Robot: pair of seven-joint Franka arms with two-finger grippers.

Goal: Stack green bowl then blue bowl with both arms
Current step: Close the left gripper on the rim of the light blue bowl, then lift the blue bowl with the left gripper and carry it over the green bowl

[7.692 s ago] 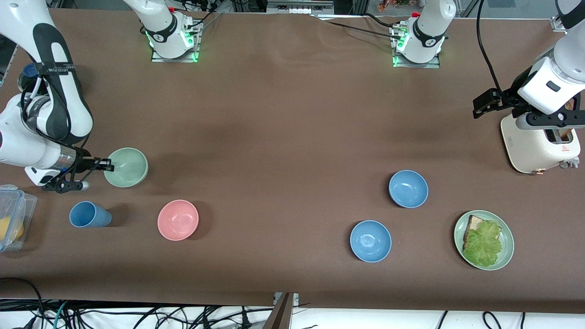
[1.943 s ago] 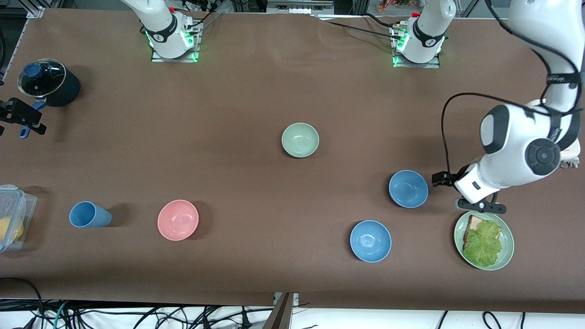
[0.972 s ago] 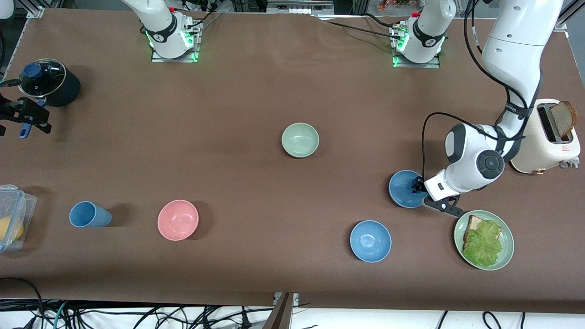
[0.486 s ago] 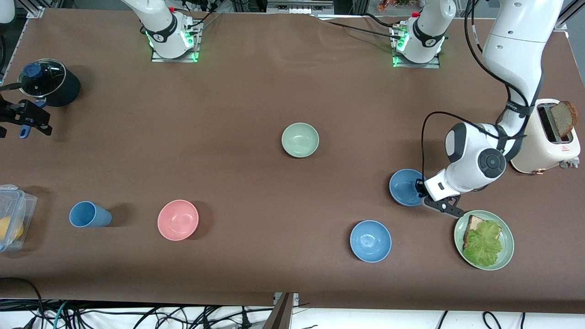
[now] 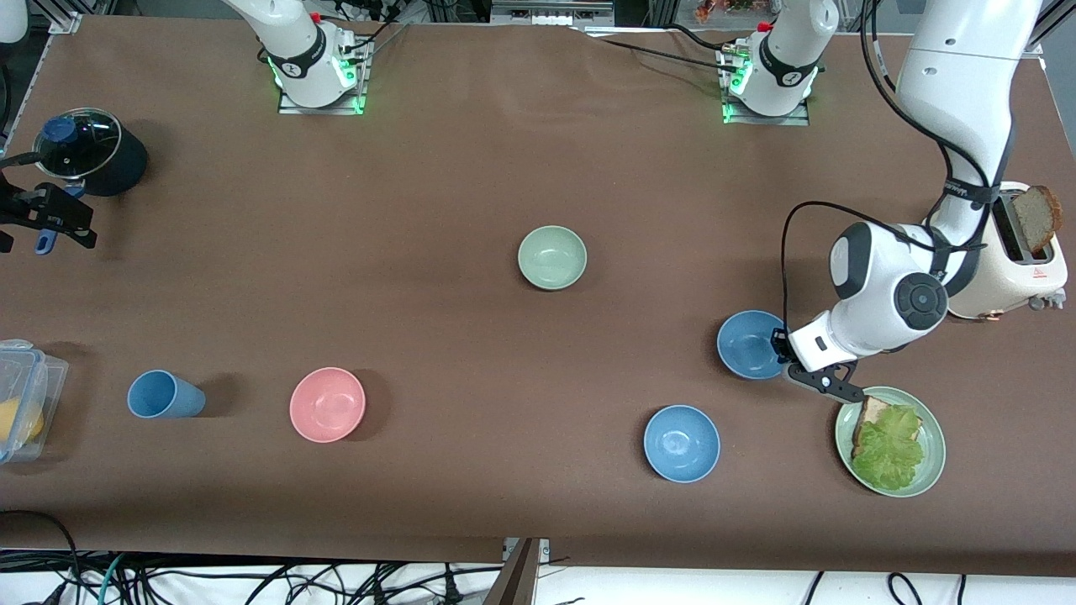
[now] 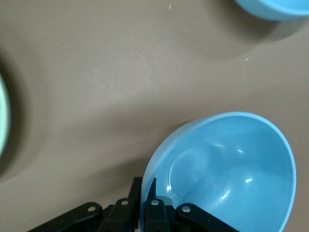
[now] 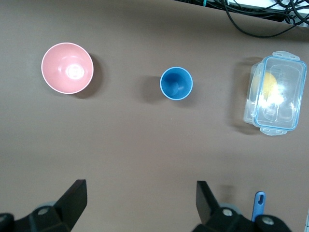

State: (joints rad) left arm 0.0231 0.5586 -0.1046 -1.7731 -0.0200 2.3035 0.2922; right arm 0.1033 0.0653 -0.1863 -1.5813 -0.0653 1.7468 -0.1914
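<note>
My left gripper is going to let go of the blue bowl inside the green bowl (image 5: 551, 256), at the middle of the table.
The green bowl (image 5: 551, 257) stands alone at the middle of the table. A blue bowl (image 5: 748, 344) (image 6: 227, 169) sits toward the left arm's end. My left gripper (image 5: 778, 346) (image 6: 145, 193) is shut on its rim, one finger inside and one outside. A second blue bowl (image 5: 682, 443) (image 6: 275, 7) rests nearer the front camera. My right gripper (image 5: 49, 217) (image 7: 140, 200) hangs open and holds nothing, over the right arm's end of the table beside a black pot (image 5: 84, 151).
A pale-green plate (image 5: 931, 466) with bread and lettuce lies close to the left gripper, with a toaster (image 5: 1009, 269) farther back. A pink bowl (image 5: 327, 404) (image 7: 66, 67), a blue cup (image 5: 165, 395) (image 7: 176, 83) and a clear lidded box (image 5: 21, 407) (image 7: 275, 94) sit toward the right arm's end.
My left gripper has closed on the blue bowl's rim, and the bowl has shifted slightly. The right arm has risen and opened its gripper.
</note>
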